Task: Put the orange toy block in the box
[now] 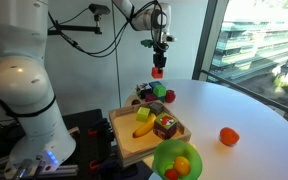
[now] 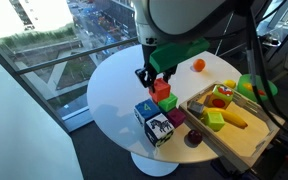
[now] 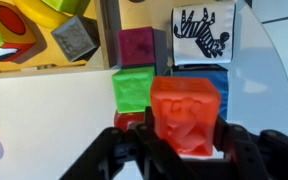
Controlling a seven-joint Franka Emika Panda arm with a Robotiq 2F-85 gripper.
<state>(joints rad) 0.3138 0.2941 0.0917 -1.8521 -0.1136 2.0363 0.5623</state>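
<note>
My gripper is going to let go of the orange toy block in the box (image 1: 155, 110) (image 3: 47, 28) between the yellow-green block and the mushroom block.
The orange toy block (image 3: 187, 108) is a small red-orange cube held between my gripper's (image 3: 187, 142) black fingers. In both exterior views the gripper (image 1: 158, 62) (image 2: 154, 78) is shut on the block (image 1: 157, 72) (image 2: 162, 90) and holds it in the air over a cluster of blocks on the round white table. The box (image 1: 127, 142) (image 2: 236, 150) is a shallow light-wood tray at the table's edge, beside the cluster. Its wall shows at the top left of the wrist view (image 3: 108, 30). It holds several toys.
Under the gripper stand a green block (image 3: 134, 88), a magenta block (image 3: 137, 47) and a zebra-print cube (image 3: 204, 33). A round orange ball (image 1: 228, 136) lies alone on the table. A bright green bowl (image 1: 179, 160) with fruit sits next to the box.
</note>
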